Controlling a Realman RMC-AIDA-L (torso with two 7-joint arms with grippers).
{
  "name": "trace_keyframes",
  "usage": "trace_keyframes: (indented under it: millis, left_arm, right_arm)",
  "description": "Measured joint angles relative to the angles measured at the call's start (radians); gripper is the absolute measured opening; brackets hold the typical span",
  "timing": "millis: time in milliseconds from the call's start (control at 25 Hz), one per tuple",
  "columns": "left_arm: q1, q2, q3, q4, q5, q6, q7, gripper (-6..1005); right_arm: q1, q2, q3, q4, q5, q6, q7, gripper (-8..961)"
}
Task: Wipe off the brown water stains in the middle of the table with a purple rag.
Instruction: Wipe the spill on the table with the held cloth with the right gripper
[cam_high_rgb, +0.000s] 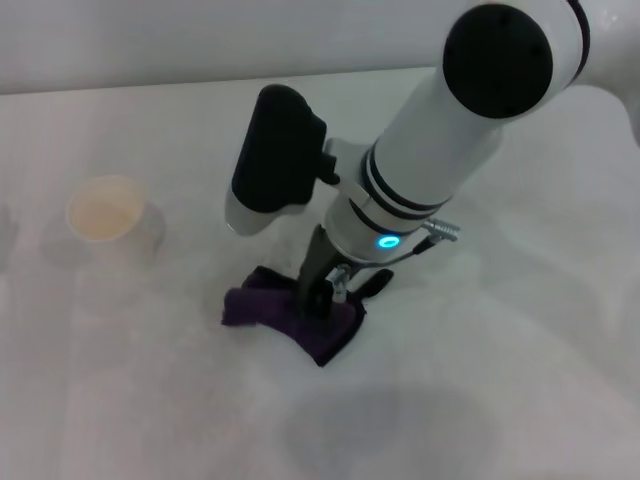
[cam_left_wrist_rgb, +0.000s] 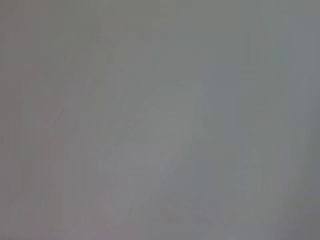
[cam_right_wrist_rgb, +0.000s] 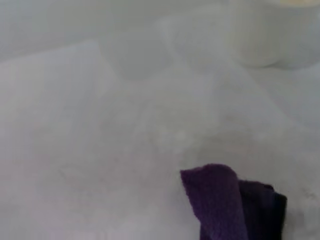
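I should use my right gripper to set the purple rag loose on the bare white table (cam_high_rgb: 455, 236) beneath the arm, far away from the cup.
The purple rag (cam_high_rgb: 285, 312) lies bunched on the white table (cam_high_rgb: 520, 330) near its middle. My right gripper (cam_high_rgb: 325, 292) reaches down from the upper right and is shut on the rag, pressing it onto the tabletop. In the right wrist view a fold of the rag (cam_right_wrist_rgb: 220, 202) stands up from the table (cam_right_wrist_rgb: 100, 140). No brown water stain shows in any view; the table around the rag looks white. My left gripper is out of view, and the left wrist view shows only a plain grey surface.
A white paper cup (cam_high_rgb: 108, 215) with tan liquid stands at the left of the table; it also shows in the right wrist view (cam_right_wrist_rgb: 272, 35). A large grey shadow patch (cam_high_rgb: 390, 430) lies on the table in front of the rag.
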Motion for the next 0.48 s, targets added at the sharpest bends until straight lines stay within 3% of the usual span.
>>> trace_keyframes:
  millis: [320, 480]
  left_arm:
    - [0.002, 0.000, 0.000, 0.000, -0.001, 0.000, 0.000, 887]
    - [0.002, 0.000, 0.000, 0.000, -0.002, 0.000, 0.000, 887]
  right_arm:
    - [0.017, -0.005, 0.025, 0.140, -0.018, -0.127, 0.006, 91]
    - [-0.006, -0.003, 0.134, 0.154, -0.154, -0.163, 0.020, 91]
